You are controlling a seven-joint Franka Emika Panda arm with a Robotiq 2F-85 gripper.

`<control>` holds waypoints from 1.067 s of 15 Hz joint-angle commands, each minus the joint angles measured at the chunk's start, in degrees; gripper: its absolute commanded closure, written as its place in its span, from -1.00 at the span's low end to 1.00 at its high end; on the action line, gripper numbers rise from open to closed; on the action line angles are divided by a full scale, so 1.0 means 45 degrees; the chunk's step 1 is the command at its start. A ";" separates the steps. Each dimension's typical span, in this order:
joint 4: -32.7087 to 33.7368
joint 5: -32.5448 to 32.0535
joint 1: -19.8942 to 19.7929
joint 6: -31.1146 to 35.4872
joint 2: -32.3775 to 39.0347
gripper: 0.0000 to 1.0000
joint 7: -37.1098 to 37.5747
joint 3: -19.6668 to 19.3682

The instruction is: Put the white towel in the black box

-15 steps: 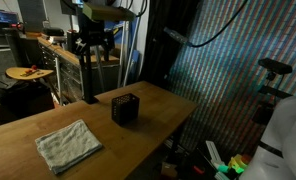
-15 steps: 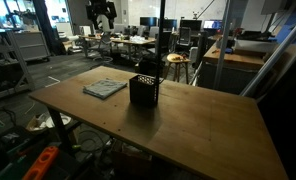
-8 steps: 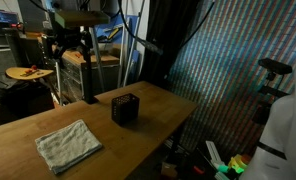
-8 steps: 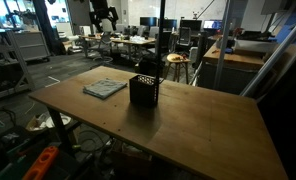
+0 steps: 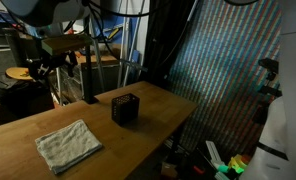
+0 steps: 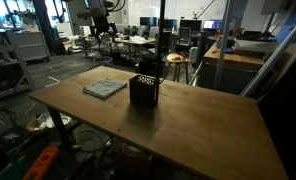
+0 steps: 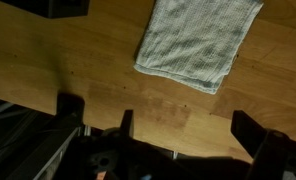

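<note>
The fingers of my gripper need to next go down to the middle of the white towel [image 5: 67, 146] [image 7: 200, 30] and close there, bunching the cloth between them.
A white towel [image 5: 68, 145] lies flat on the wooden table [image 5: 138, 135]; it also shows in the other exterior view [image 6: 105, 88] and at the top of the wrist view [image 7: 198, 40]. A black box [image 5: 125, 108] stands upright near the table's middle, to the side of the towel [image 6: 143, 90]. My gripper [image 7: 188, 128] is open and empty, high above the table, with the towel ahead of its fingers. In both exterior views it hangs well above the table's far side [image 5: 40, 65] [image 6: 101, 28].
The table edge [image 6: 48, 105] drops to a cluttered floor. A dark post [image 5: 89, 75] stands at the table's far edge. Desks, chairs and lab equipment [image 6: 148, 40] fill the background. A round stool [image 5: 28, 73] stands behind the table.
The arm has swung sideways and lower over the last second, toward the towel's side of the table. The towel and box have not moved.
</note>
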 commanded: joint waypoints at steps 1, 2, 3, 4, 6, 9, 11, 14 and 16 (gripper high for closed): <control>0.0734 0.0057 0.0307 0.0412 0.0983 -1.00 -0.0656 -0.0267; 0.0712 0.0040 0.0350 0.0482 0.1170 -1.00 -0.0733 -0.0310; 0.0671 0.0092 0.0366 0.0564 0.1309 -1.00 -0.0787 -0.0330; 0.0599 0.0145 0.0361 0.0707 0.1478 -1.00 -0.0818 -0.0349; 0.0516 0.0213 0.0359 0.0890 0.1754 -1.00 -0.0897 -0.0372; 0.0632 0.0283 0.0391 0.1176 0.2306 -1.00 -0.1064 -0.0379; 0.0676 0.0302 0.0426 0.1430 0.2564 -1.00 -0.1168 -0.0363; 0.0632 0.0419 0.0439 0.1840 0.2917 -1.00 -0.1264 -0.0345; 0.0444 0.0412 0.0475 0.2048 0.2976 -1.00 -0.1231 -0.0379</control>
